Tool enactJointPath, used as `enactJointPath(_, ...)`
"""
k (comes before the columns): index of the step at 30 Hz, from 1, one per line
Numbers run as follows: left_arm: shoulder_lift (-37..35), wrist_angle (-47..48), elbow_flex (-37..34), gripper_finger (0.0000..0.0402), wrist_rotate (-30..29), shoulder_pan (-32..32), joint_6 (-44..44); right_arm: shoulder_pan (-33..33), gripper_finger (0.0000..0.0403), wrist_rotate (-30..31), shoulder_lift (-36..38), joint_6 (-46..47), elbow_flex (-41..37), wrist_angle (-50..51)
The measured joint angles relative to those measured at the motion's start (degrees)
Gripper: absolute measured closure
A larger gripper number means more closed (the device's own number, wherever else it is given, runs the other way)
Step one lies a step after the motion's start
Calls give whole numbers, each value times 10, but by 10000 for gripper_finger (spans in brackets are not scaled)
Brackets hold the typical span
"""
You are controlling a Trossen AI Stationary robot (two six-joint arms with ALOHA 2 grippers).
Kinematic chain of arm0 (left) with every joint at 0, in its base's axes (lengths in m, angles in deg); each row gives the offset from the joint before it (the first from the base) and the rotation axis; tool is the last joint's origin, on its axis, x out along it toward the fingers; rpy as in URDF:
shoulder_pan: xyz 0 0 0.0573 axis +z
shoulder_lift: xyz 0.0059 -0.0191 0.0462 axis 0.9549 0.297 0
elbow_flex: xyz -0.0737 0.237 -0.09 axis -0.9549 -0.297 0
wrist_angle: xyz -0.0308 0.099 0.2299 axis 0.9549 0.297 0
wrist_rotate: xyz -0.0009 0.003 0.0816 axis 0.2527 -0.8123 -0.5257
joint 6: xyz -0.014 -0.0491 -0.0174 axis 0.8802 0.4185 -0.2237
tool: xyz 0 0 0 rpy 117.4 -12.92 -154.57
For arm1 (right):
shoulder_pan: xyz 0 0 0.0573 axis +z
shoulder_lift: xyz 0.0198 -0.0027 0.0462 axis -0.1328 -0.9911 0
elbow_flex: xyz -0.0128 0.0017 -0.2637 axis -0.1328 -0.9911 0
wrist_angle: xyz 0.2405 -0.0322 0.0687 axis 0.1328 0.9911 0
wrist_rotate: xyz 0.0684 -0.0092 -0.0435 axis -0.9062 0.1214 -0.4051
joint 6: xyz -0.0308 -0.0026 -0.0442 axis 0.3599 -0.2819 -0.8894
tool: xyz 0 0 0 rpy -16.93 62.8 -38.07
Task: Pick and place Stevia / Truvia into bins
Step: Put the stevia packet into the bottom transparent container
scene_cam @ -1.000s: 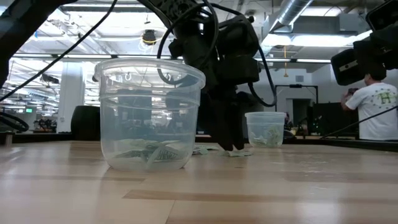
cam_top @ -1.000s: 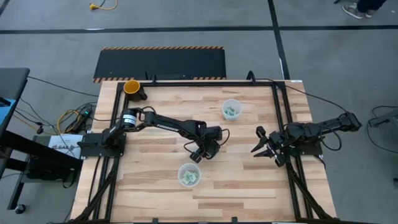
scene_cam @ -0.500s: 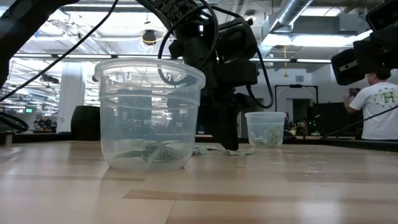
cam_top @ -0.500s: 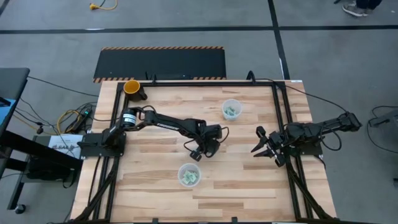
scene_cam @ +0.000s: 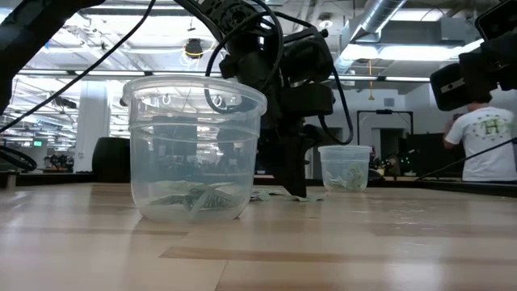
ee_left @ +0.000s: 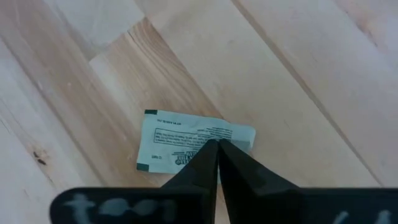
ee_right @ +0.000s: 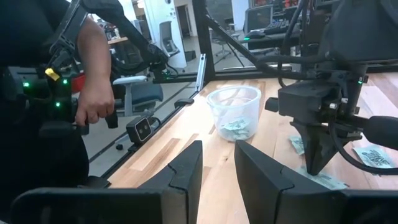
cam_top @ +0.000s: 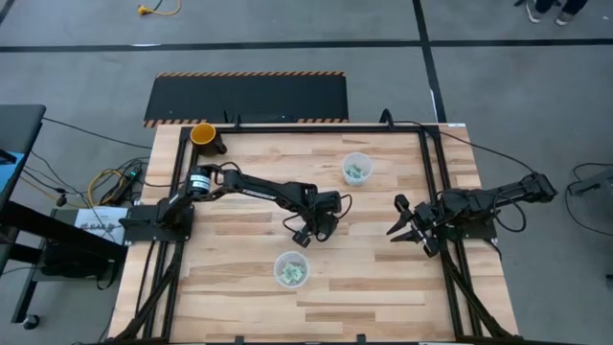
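Note:
Next, I open my left gripper's shut fingers, as the packet lies flat under them, and pinch up a fold of the packet (ee_left: 227, 133) before I lift.
A green-and-white Stevia packet (ee_left: 186, 140) lies flat on the wooden table, printed side up. My left gripper (ee_left: 217, 144) is down on it near the table's middle (cam_top: 305, 236), fingers shut. One clear bin (cam_top: 291, 269) stands toward the near edge with packets in it. The other bin (cam_top: 356, 169) stands toward the far edge, also with packets in it. In the low view the near bin (scene_cam: 194, 145) fills the left and my left gripper (scene_cam: 295, 187) stands behind it. My right gripper (cam_top: 398, 218) waits open at the table's right edge. My left gripper has its shut fingertips on the packet's face, toward its right end in the left wrist view. The fingers come from above, slanting steeply down. The packet rests flat on the table. Whether paper is caught between the tips I cannot tell.
More loose packets (ee_right: 373, 155) lie on the table beyond my left gripper. An orange cup (cam_top: 203, 134) stands at the far left corner. Black rails (cam_top: 436, 182) run along the table's sides. A person's hand (ee_right: 93, 102) shows beyond the table, another person (scene_cam: 485, 137) in the room.
My left gripper has shut its fingers on the packet without moving from its place. The packet still lies flat on the table.

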Motion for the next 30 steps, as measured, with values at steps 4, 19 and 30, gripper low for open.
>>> enactJointPath(4,0,-4,0,394,1,-2,0,0,316,0,0,0,0,0)
enactJointPath(19,2,-9,0,309,-9,-10,1,0,316,0,0,0,0,0)
enactJointPath(30,2,-3,0,320,-8,-10,-8,0,316,0,0,0,0,0)
